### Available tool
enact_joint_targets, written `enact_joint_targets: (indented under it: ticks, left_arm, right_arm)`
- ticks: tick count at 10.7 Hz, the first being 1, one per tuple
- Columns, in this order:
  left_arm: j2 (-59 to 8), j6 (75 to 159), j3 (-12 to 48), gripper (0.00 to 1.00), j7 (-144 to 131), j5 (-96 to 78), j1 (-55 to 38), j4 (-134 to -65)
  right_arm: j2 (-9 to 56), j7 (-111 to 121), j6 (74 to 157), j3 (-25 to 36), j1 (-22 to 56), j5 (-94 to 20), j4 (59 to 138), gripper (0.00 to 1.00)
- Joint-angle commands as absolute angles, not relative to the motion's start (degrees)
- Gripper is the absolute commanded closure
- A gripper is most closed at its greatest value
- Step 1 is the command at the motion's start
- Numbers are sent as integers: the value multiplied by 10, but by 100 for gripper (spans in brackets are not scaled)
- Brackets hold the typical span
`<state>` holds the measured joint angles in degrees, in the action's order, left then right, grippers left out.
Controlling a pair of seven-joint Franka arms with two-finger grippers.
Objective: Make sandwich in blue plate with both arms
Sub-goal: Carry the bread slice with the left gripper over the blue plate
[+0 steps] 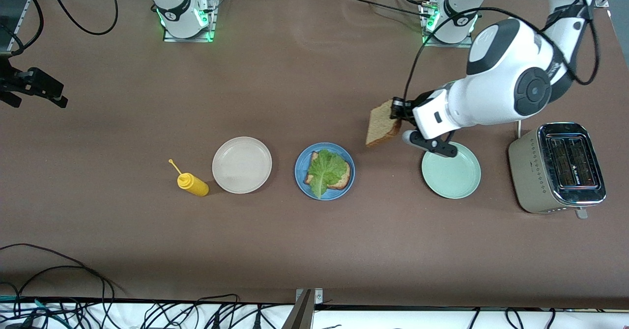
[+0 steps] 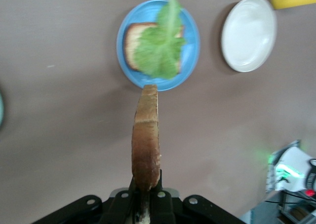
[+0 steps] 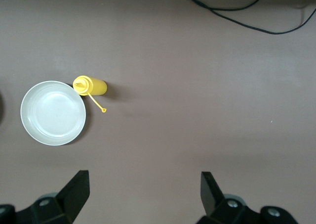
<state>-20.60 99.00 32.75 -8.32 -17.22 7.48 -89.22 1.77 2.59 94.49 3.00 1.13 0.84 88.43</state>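
Observation:
The toast slice in my left gripper needs to be let go on top of the ruffled lettuce leaf (image 1: 333, 159) (image 2: 148, 60) on the blue plate.
The blue plate (image 1: 300, 172) holds one slice of brown toast (image 1: 345, 178) with a ruffled lettuce leaf (image 1: 327, 169) on top. It also shows in the left wrist view (image 2: 190, 46) with the leaf (image 2: 158, 51). My left gripper (image 1: 397, 112) is shut on a second toast slice (image 1: 382, 123) and holds it on edge in the air, over the table between the blue plate and the pale green plate. In the left wrist view the slice (image 2: 146, 140) stands clamped in that gripper (image 2: 146, 182). My right gripper (image 3: 144, 184) is open and empty, waiting high over the right arm's end of the table.
A beige plate (image 1: 242, 164) and a yellow squeeze bottle (image 1: 192, 183) stand beside the blue plate toward the right arm's end. An empty pale green plate (image 1: 451, 172) and a steel toaster (image 1: 560, 168) stand toward the left arm's end. Cables lie along the table edge nearest the front camera.

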Motion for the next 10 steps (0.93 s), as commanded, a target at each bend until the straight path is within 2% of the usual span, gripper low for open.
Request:
enact_joint_targets:
  ticks: [1,7,10]
  left_arm:
    - [-265,1046,325,100,-50,-276,51,-846]
    - [-387,1204,325,100,94,-403,5,-846]
    - [-430,1222,323,100,176,-431,6,-859]
  right_arm:
    - [22,23,933,29,11,14,875,0]
    - [24,23,933,29,11,14,875,0]
    - [26,22,934,28,12,14,875,0]
